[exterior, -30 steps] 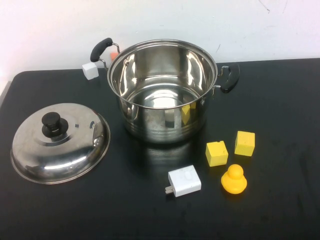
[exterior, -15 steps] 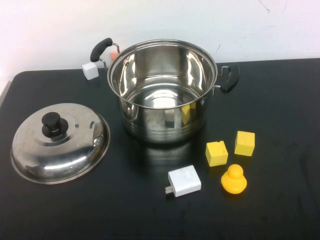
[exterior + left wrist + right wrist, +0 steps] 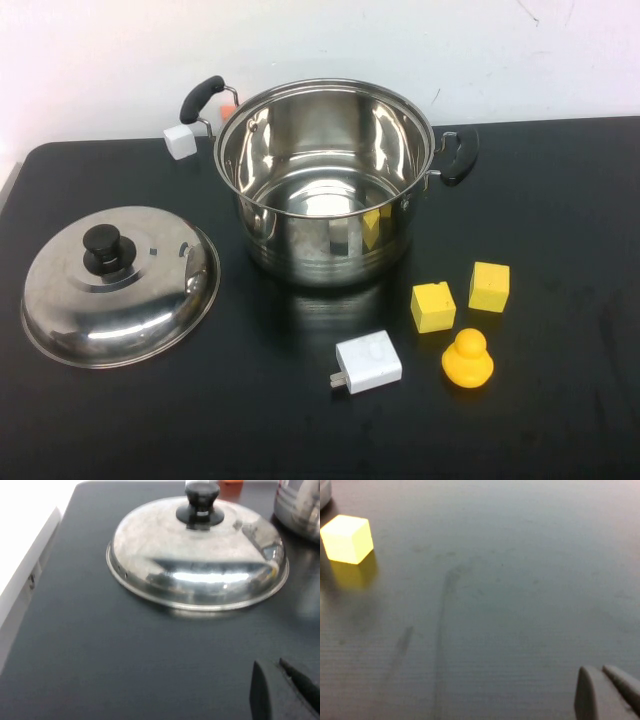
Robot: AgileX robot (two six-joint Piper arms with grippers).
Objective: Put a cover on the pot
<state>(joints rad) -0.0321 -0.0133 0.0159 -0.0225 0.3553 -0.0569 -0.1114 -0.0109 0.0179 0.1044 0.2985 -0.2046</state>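
Observation:
The robot's left gripper needs to next go to the black knob (image 3: 103, 243) (image 3: 202, 495) of the steel lid and close there, because the lid must cover the pot.
The large steel pot (image 3: 325, 180) with two black side handles stands open and empty at the back middle of the black table. Its domed steel lid (image 3: 120, 285) with a black knob (image 3: 103, 245) lies flat on the table to the pot's left. Neither arm shows in the high view. In the left wrist view the lid (image 3: 200, 565) lies ahead of my left gripper (image 3: 270, 664), which is shut and empty over bare table, well short of the lid; a bit of the pot (image 3: 300, 510) shows beyond it. My right gripper (image 3: 596, 670) is shut and empty over bare table.
Two yellow cubes (image 3: 433, 306) (image 3: 489, 286), a yellow duck (image 3: 468, 360) and a white plug adapter (image 3: 368, 363) lie in front and to the right of the pot. A white cube (image 3: 181, 141) sits by the pot's left handle. One yellow cube (image 3: 347, 537) shows in the right wrist view.

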